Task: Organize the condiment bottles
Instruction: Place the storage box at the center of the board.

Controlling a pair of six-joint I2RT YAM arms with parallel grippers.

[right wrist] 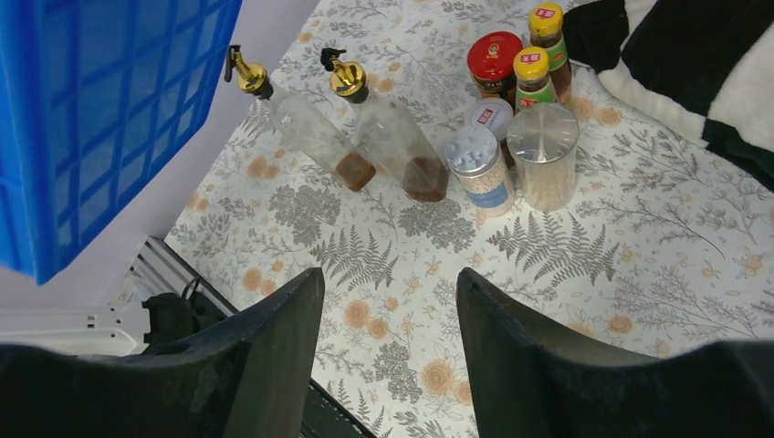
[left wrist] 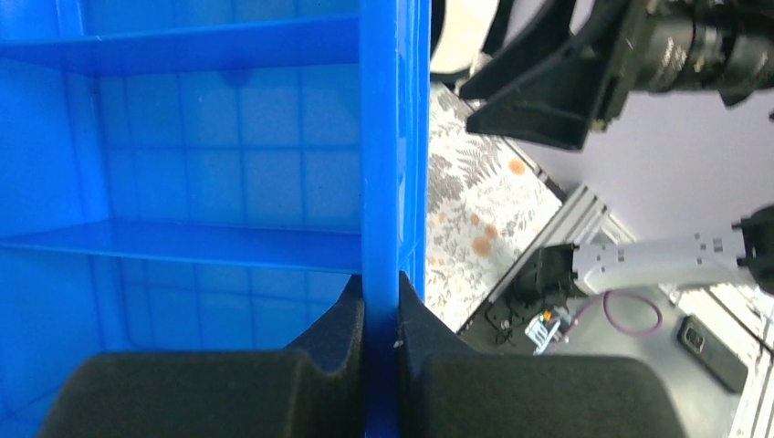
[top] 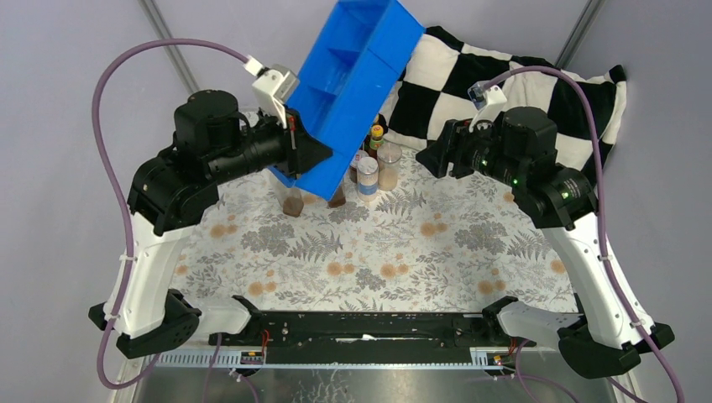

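The left gripper will put the blue divided tray on the floral cloth [top: 363, 238] between the bottles and black base rail.
My left gripper [left wrist: 381, 306] is shut on the side wall of the blue divided tray [left wrist: 210, 164], and holds the tray [top: 361, 75] tilted in the air above the table's back left. The condiment bottles stand grouped on the floral cloth below it. They are two tall clear gold-spouted bottles [right wrist: 315, 137] [right wrist: 392, 141], a red-lidded jar [right wrist: 494, 62], two yellow-capped sauce bottles [right wrist: 533, 78] [right wrist: 548, 32], and three shakers [right wrist: 477, 166] [right wrist: 542, 155] with silver or whitish lids. My right gripper [right wrist: 391, 283] hangs open above the cloth, short of the group, with nothing between its fingers.
A black-and-white checkered cloth [top: 520, 92] lies at the back right, just behind the bottles. The floral tablecloth [top: 378, 252] covers the table in front of them. The arms' black base rail [top: 369, 327] runs along the near edge.
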